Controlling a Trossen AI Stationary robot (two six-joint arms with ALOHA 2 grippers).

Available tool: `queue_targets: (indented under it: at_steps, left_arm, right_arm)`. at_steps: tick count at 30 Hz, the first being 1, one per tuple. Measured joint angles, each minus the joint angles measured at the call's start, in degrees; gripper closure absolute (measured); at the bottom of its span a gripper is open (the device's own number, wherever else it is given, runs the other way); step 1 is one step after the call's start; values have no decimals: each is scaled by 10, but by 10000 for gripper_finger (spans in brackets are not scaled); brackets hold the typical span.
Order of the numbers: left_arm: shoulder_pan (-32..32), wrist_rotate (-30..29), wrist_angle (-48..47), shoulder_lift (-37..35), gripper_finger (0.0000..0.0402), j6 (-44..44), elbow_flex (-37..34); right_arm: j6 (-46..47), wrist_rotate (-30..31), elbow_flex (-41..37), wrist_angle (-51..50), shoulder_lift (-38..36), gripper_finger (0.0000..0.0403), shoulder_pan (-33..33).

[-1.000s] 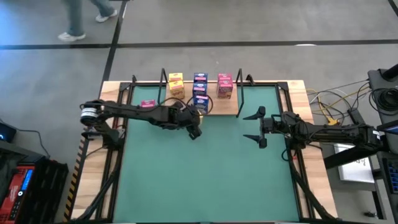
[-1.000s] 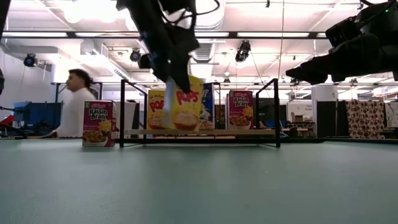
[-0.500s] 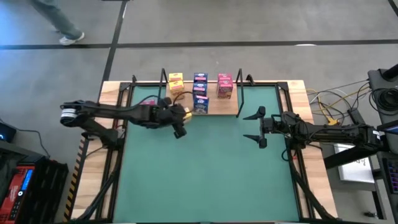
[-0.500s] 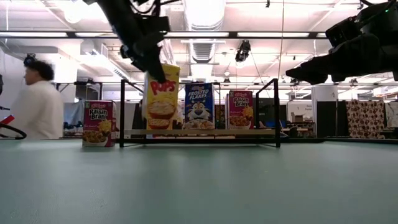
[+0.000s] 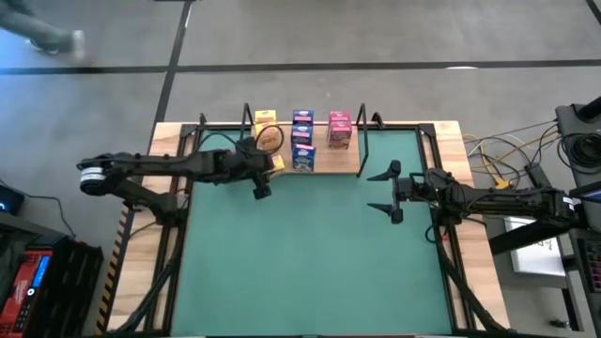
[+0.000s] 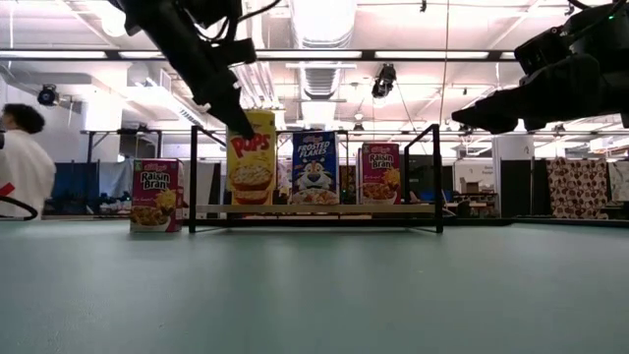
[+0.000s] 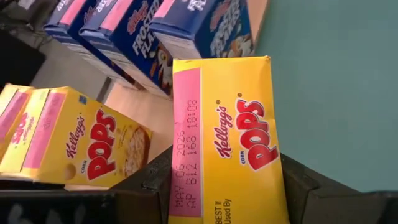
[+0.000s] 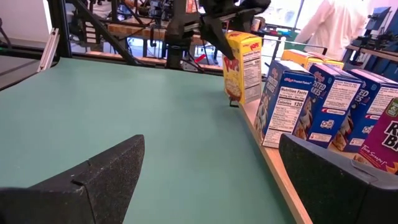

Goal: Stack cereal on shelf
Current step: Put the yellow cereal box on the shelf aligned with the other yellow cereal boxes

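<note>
The yellow Pops box will go down from my left gripper onto the board (image 5: 271, 160), just in front of the other yellow boxes.
My left gripper (image 5: 267, 170) is shut on a yellow Pops cereal box (image 6: 252, 162), upright at the left front of the shelf (image 5: 326, 161), a light wood board with black wire uprights. Whether the box's bottom touches the board, I cannot tell. Behind it on the board stand other yellow boxes (image 7: 93, 149), three blue boxes (image 5: 301, 137) and two pink boxes (image 5: 339, 129). One more pink box (image 6: 155, 195) stands on the green mat left of the shelf. My right gripper (image 5: 389, 192) is open and hovers above the mat, right of the shelf. My left gripper pinches the yellow box at its top end (image 7: 227, 155), one finger (image 7: 149, 186) on each wide face. The fingers slant down onto it from above and from the table's left. The box hangs upright below them, its bottom (image 8: 234, 99) at the board's front edge.
The green mat (image 5: 319, 253) lies open in front of the shelf. Black frame rails (image 5: 177, 235) run along the table's left and right sides. Cables (image 5: 502, 164) lie off the right edge. A person (image 6: 20, 162) is in the room behind.
My left gripper has carried the yellow box toward the table's left and far edge. The box went from in front of the blue boxes to the shelf's left front and came down a little there. It stayed upright and held. A person behind walked leftward.
</note>
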Motion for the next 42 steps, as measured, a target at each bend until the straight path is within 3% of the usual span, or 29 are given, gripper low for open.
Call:
queue_targets:
  at_steps: [6, 18, 42]
  left_arm:
    - [51, 65, 0, 0, 246, 35, 0]
    - [101, 114, 1, 1, 246, 74, 0]
    - [158, 165, 12, 31, 246, 110, 3]
  right_arm:
    - [0, 0, 0, 0, 0, 41, 0]
    - [0, 0, 0, 0, 0, 41, 0]
    - [0, 0, 0, -5, 0, 41, 0]
